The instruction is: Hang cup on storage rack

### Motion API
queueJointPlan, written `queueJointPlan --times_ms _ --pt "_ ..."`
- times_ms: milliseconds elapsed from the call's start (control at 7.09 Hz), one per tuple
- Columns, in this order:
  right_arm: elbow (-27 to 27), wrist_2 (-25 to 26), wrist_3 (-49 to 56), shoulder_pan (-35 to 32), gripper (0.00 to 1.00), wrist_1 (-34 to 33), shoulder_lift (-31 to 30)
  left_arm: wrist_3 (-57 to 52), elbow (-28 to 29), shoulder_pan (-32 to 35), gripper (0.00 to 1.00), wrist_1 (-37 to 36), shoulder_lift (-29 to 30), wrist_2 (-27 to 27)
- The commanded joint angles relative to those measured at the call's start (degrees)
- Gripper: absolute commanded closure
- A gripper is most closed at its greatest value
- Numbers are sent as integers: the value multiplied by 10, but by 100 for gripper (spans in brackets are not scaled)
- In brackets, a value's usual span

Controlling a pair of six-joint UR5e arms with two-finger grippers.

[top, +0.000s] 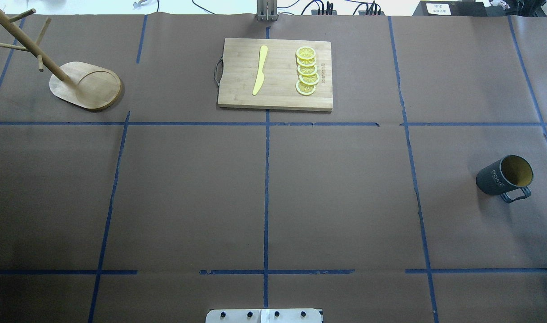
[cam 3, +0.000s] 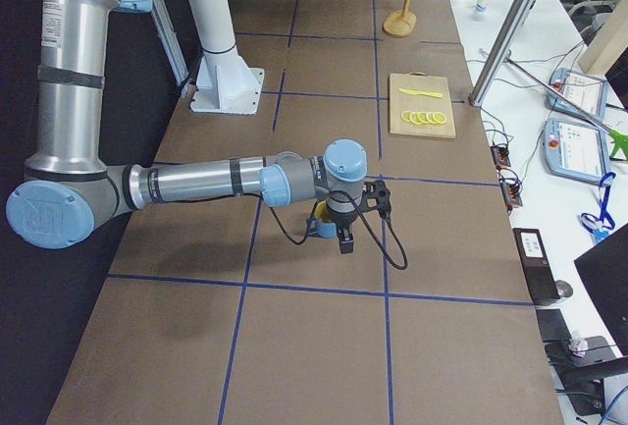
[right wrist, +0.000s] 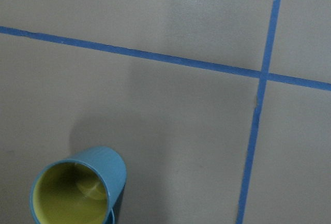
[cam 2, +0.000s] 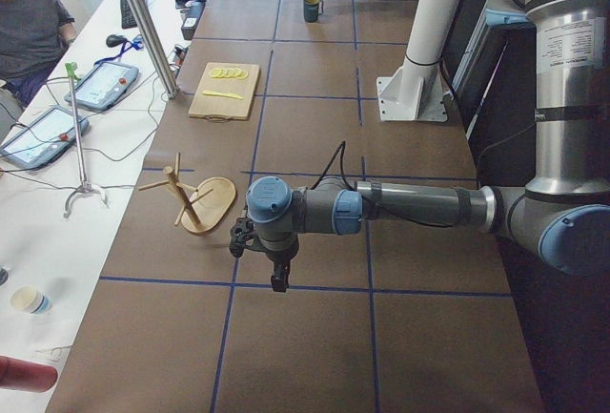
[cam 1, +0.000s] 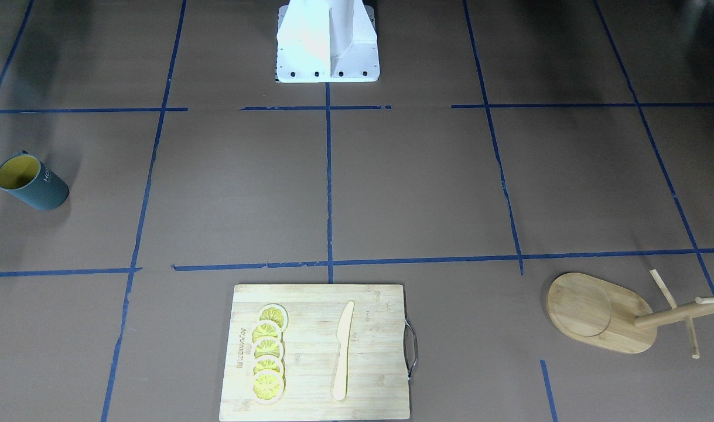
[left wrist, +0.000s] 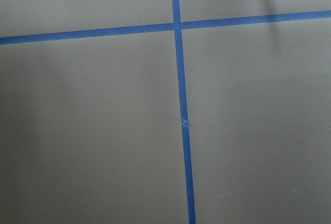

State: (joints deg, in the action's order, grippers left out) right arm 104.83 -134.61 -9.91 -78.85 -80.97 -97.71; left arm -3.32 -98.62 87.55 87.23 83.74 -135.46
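The cup's rim (cam 1: pixel 18 156) (right wrist: pixel 107 199) beside its handle is the next place my right gripper will go to and close on.
The cup (top: pixel 502 176), dark blue-grey with a yellow inside, stands upright at the table's right side, handle toward the robot. It also shows in the front view (cam 1: pixel 31 183) and at the lower left of the right wrist view (right wrist: pixel 77 188). The storage rack (top: pixel 87 85), a light wooden mug tree on an oval base, stands at the far left corner (cam 1: pixel 597 313). My right gripper (cam 3: pixel 344 246) hangs over the table just beside the cup (cam 3: pixel 321 226). My left gripper (cam 2: pixel 277 285) hangs near the rack (cam 2: pixel 205 203). I cannot tell whether either gripper is open or shut.
A bamboo cutting board (top: pixel 237 96) with lemon slices (top: pixel 307 72) and a yellow knife (top: pixel 260 69) lies at the far middle. The white robot base (cam 1: pixel 327 41) stands at the near edge. A side table with tablets (cam 2: pixel 100 84) and a seated person (cam 2: pixel 29 22) lies beyond the far edge.
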Motion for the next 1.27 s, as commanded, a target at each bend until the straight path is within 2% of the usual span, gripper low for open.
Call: queueJointPlan --times_ms 0,423,847,1129 --pt "-3 26 -123 64 0 107 -19 0 -2 0 0 0 1 0" --pt "-61 53 -181 130 0 206 -20 0 -3 0 0 0 1 -1" --pt "-73 54 -181 158 0 210 -23 1 -3 0 0 0 -2 -1" --pt "-88 64 -181 182 10 211 -21 1 -3 0 0 0 -2 -1"
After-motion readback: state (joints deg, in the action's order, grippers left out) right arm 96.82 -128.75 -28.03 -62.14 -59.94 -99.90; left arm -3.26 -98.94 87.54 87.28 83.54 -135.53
